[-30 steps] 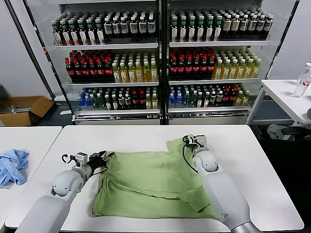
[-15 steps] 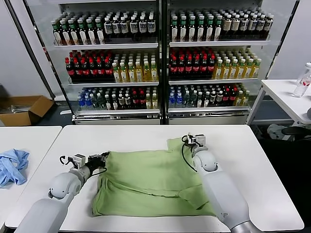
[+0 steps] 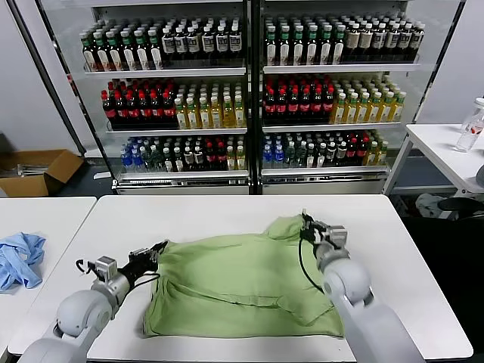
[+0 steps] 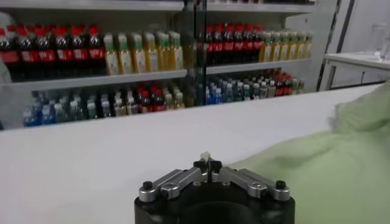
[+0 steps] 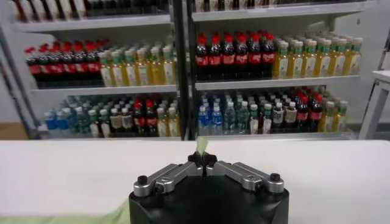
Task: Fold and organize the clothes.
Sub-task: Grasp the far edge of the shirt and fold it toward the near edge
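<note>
Next, my left gripper releases the far corner of the shirt on the white table (image 3: pixel 151 279), next to the side edge of the shirt, nearer to me.
The clothes are one light green shirt (image 3: pixel 242 283) lying plain side up on the white table (image 3: pixel 227 208). My left gripper (image 3: pixel 153 255) is shut on the shirt's far left corner. In the left wrist view a sliver of green fabric sticks out between the closed fingertips (image 4: pixel 207 163), and the shirt (image 4: pixel 323 176) spreads away beside them. My right gripper (image 3: pixel 307 224) is shut on the far right corner, where the cloth bunches up in a raised peak. The right wrist view shows a green sliver (image 5: pixel 202 146) pinched in the closed fingertips (image 5: pixel 202 159).
A blue cloth (image 3: pixel 19 257) lies on the neighbouring table at left. A cardboard box (image 3: pixel 38 170) sits on the floor behind it. Glass-door fridges full of bottles (image 3: pixel 249 98) stand behind the table. At right, a side table (image 3: pixel 442 147) carries a plastic bottle (image 3: pixel 470 125).
Both grippers have closed on the shirt's far corners. The left one drew back toward me; the right one shifted right and nearer, pulling the far edge up into a peak.
</note>
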`<state>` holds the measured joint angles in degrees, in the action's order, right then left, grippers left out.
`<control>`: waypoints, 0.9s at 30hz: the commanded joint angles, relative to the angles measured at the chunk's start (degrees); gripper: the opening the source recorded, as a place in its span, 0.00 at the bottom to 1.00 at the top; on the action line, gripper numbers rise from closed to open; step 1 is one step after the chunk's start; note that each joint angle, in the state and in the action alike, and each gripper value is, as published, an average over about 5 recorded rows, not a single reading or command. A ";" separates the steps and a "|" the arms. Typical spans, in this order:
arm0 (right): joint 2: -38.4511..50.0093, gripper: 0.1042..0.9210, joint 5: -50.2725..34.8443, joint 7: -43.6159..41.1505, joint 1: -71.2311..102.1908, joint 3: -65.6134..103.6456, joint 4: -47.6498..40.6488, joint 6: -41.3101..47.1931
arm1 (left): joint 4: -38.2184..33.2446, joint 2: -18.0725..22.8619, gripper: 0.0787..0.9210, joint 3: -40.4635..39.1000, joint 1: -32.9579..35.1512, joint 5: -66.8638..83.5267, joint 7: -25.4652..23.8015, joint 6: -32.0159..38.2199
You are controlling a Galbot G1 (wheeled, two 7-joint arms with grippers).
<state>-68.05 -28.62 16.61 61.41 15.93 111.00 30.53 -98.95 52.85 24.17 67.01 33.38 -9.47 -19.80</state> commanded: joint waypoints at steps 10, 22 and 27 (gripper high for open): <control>2.66 0.00 3.17 0.88 26.17 11.34 19.92 2.14 | -6.51 -2.57 0.01 5.53 11.15 0.78 -2.62 1.76; 0.85 0.00 12.80 -0.04 33.29 13.46 23.91 1.61 | -9.33 -3.73 0.01 8.68 16.55 -1.29 -8.25 -0.84; 0.40 0.00 13.32 -0.21 36.42 13.54 25.48 1.67 | -11.51 -5.01 0.01 10.43 19.32 -1.72 -9.02 -2.99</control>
<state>-67.24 -19.35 16.47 91.50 28.09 133.01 32.36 -107.52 48.90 32.24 81.81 32.56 -16.15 -20.72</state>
